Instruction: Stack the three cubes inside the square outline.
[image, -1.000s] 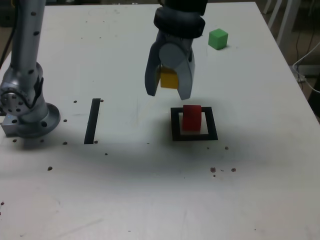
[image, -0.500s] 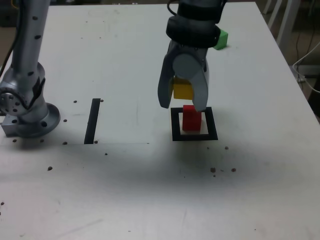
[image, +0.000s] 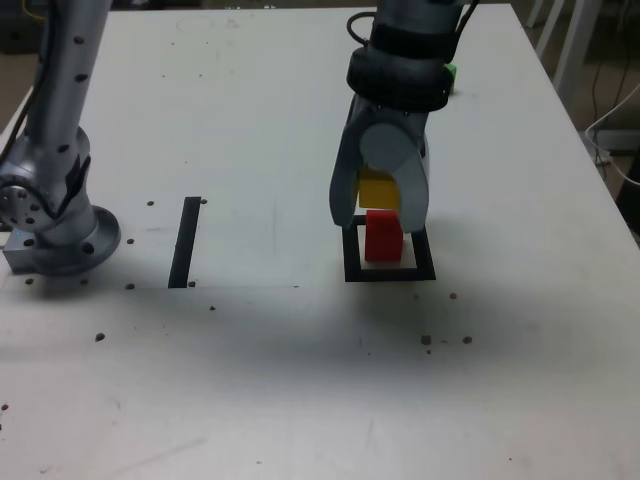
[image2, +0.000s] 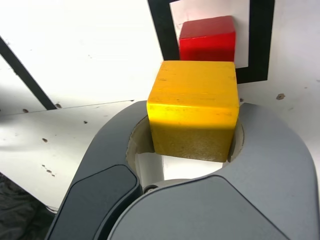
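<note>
Next, I let go of the yellow cube on top of the red cube (image: 384, 224) (image2: 207, 28).
My gripper (image: 378, 222) is shut on the yellow cube (image: 376, 187) (image2: 194, 107) and hangs just above the red cube (image: 383, 236) (image2: 207, 39). The red cube stands inside the square outline (image: 389, 271) (image2: 261, 40), a black tape frame with a white centre. The yellow cube sits slightly behind and above the red one in the exterior view, close to it; contact cannot be told. Only a sliver of the green cube (image: 450, 71) shows at the far side of the table, behind the arm.
A straight black tape stripe (image: 185, 242) (image2: 25, 75) lies to the exterior view's left of the outline. The arm's grey base (image: 55, 215) stands at the left edge. Small dark specks dot the white table (image: 300, 380).
The gripper has carried the yellow cube toward the exterior view's right and down, from beside the outline to right over the red cube. The arm now covers most of the green cube.
</note>
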